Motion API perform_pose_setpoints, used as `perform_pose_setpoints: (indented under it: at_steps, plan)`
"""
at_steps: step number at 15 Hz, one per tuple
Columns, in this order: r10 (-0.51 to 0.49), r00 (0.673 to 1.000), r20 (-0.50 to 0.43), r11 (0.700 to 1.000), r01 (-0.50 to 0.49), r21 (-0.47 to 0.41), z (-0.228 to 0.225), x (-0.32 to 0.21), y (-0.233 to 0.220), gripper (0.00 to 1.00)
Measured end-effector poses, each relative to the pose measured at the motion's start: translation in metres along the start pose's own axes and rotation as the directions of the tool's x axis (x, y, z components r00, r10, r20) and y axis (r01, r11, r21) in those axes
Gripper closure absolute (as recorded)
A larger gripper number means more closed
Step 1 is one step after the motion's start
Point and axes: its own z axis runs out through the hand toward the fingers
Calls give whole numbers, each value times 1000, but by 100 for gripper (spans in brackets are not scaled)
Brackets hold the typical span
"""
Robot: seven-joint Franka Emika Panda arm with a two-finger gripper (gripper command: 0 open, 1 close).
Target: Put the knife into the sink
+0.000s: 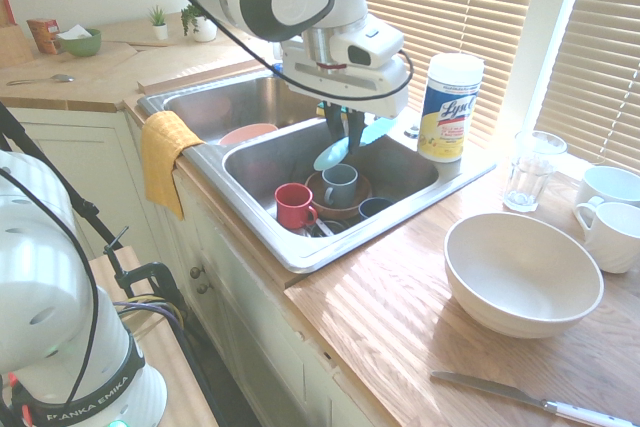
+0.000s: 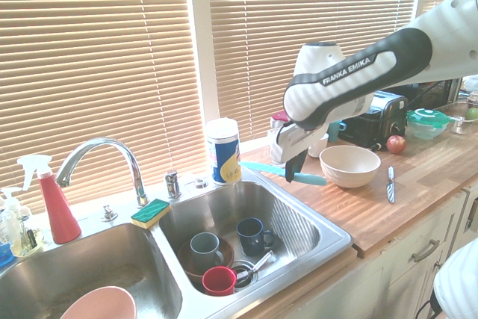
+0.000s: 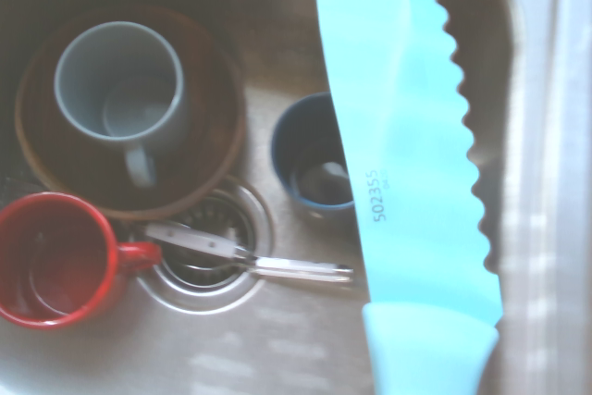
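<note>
My gripper has the turquoise knife, held level in the air over the sink. It will let go of it across the small utensil on the drain (image 2: pixel 251 268) (image 3: pixel 248 242), next to the red mug.
My gripper (image 1: pixel 343 129) is shut on the light turquoise knife (image 1: pixel 336 153), holding it roughly level in the air over the sink (image 1: pixel 300 245). From the other side, the knife (image 2: pixel 278 171) sticks out on both sides of the gripper (image 2: pixel 292 169), above the right part of the steel sink (image 2: pixel 302 223). The wrist view shows the wavy-edged knife (image 3: pixel 407 154) above the basin floor. Under it lie a grey mug (image 3: pixel 120 90) in a brown bowl (image 3: pixel 217 150), a red mug (image 3: pixel 51 261), a dark blue mug (image 3: pixel 305 164) and a small utensil (image 3: pixel 250 261) on the drain.
The adjoining basin (image 2: pixel 45 274) holds a pink bowl (image 2: pixel 97 305); the chrome faucet (image 2: pixel 101 156) and a sponge (image 2: pixel 151 213) sit behind. A wipes canister (image 1: pixel 450 107) stands on the steel sink's rim; a glass (image 1: pixel 528 169), white bowl (image 1: pixel 520 272), white cups (image 1: pixel 610 217) and metal table knife (image 1: pixel 530 397) are on the wooden counter. A yellow cloth (image 1: pixel 165 152) hangs over the rim.
</note>
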Motion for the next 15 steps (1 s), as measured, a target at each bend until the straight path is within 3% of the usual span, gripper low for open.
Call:
perform_pose_setpoints:
  at_steps: [4,10,15]
  plan:
    - [39,999,6,999,-39,7,48,-49,-34,100]
    - [109,993,43,994,-108,-25,121,-56,-37,100]
    - [126,991,47,991,-124,-42,152,-57,-43,100]
